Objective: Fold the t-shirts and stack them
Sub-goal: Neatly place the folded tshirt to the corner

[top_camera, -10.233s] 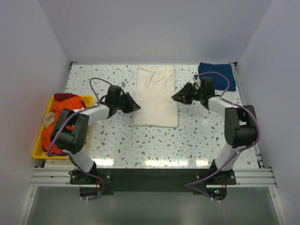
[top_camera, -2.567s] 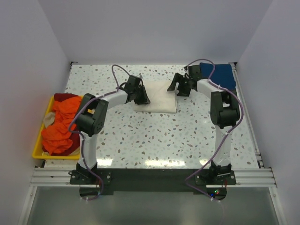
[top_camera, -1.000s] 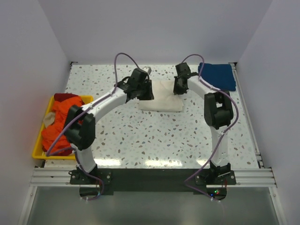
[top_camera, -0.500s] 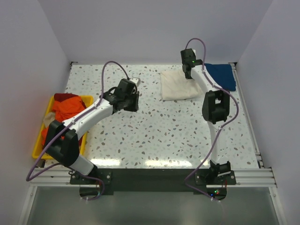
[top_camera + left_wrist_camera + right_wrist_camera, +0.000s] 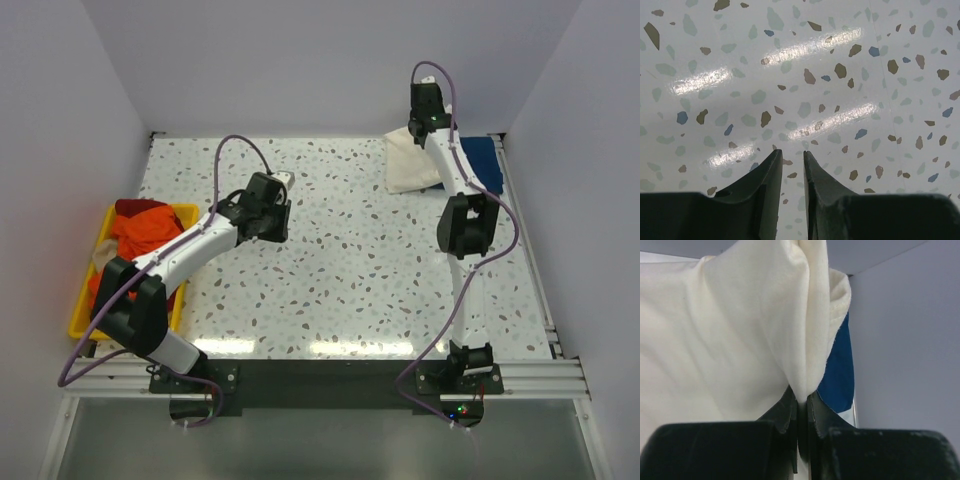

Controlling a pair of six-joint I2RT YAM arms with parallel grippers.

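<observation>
My right gripper should release the cream t-shirt atop the folded dark blue t-shirt (image 5: pixel 457 161) in the far corner.
My right gripper (image 5: pixel 424 122) (image 5: pixel 802 399) is shut on a bunched fold of the folded cream t-shirt (image 5: pixel 410 165) (image 5: pixel 740 330), holding it up at the table's far right. The cloth hangs over the left edge of the dark blue t-shirt (image 5: pixel 482 160) (image 5: pixel 841 375), which lies folded in the far right corner. Left of the table's middle, my left gripper (image 5: pixel 272 222) (image 5: pixel 792 155) points down at bare table, its fingers a narrow gap apart with nothing between them. The orange and red t-shirts (image 5: pixel 138 245) lie heaped in a tray at the left.
The yellow plastic tray (image 5: pixel 80 305) sits at the table's left edge. White walls close in the back and both sides. The speckled table top (image 5: pixel 340 270) spreads between the arms.
The right gripper has carried the folded cream shirt from the far middle up and right, onto the blue shirt's edge. The left arm let go and drew back to the left.
</observation>
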